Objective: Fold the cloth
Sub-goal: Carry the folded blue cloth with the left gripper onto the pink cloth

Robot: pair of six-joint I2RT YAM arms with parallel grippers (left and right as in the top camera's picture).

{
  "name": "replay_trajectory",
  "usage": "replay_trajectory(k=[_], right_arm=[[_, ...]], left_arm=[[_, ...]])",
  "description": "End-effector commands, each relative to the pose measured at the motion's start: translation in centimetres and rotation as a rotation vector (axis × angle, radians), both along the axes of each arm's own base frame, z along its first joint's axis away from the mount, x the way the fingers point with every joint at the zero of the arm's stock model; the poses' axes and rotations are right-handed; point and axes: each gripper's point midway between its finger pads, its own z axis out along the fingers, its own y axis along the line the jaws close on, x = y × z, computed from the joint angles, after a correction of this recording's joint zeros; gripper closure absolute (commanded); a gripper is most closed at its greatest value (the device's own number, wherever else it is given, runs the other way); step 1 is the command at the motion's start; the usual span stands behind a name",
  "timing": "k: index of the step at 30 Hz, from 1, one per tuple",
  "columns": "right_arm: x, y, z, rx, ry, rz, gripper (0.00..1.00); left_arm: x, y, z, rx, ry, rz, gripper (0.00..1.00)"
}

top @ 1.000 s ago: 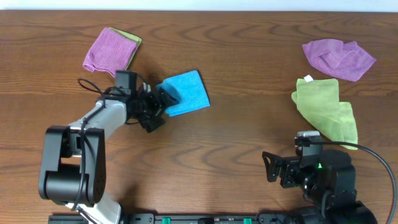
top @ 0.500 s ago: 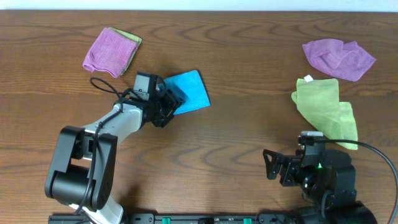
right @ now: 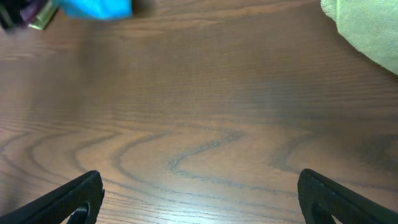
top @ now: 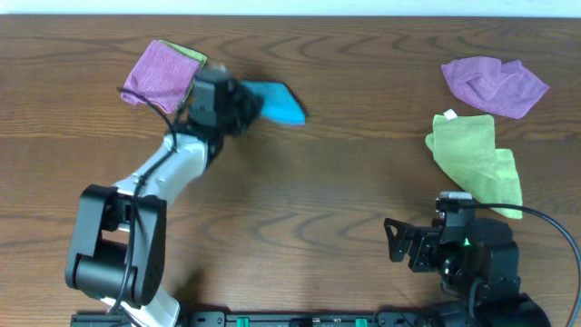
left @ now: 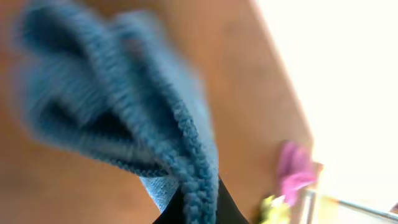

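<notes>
I should release the blue cloth with my left gripper on the back part of the folded purple cloth (top: 166, 54).
The blue cloth (top: 280, 102) hangs blurred above the table at the back left, one edge pinched in my left gripper (top: 247, 105), which is shut on it. In the left wrist view the blue cloth (left: 155, 118) covers the left half of the frame, its thick hem running down between the dark fingertips of the left gripper (left: 196, 210). My right gripper (top: 394, 245) stands open near the front right edge, apart from any cloth. In the right wrist view the right gripper (right: 199, 194) has only bare wood between its wide fingers, and the blue cloth (right: 96, 7) shows far off at the top left.
A folded purple cloth (top: 159, 74) lies on a yellow-green one at the back left, close to my left gripper. A crumpled purple cloth (top: 495, 84) and a light green cloth (top: 477, 159) lie at the right; the green cloth (right: 367, 31) is just beyond my right gripper.
My left gripper closed on the blue cloth's near edge and has swung it up and back toward the purple stack. The right arm has stayed put.
</notes>
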Motion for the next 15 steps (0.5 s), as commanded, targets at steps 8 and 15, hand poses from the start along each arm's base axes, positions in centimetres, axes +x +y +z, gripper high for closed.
replay_trajectory(k=[8, 15], right_arm=[[0.0, -0.2, -0.1, 0.006, 0.003, -0.019, 0.01], [0.0, -0.2, -0.1, 0.006, 0.003, -0.019, 0.01]], left_arm=[[6.8, 5.3, 13.4, 0.242, -0.305, 0.111, 0.94], [8.1, 11.8, 15.4, 0.448, -0.337, 0.242, 0.94]])
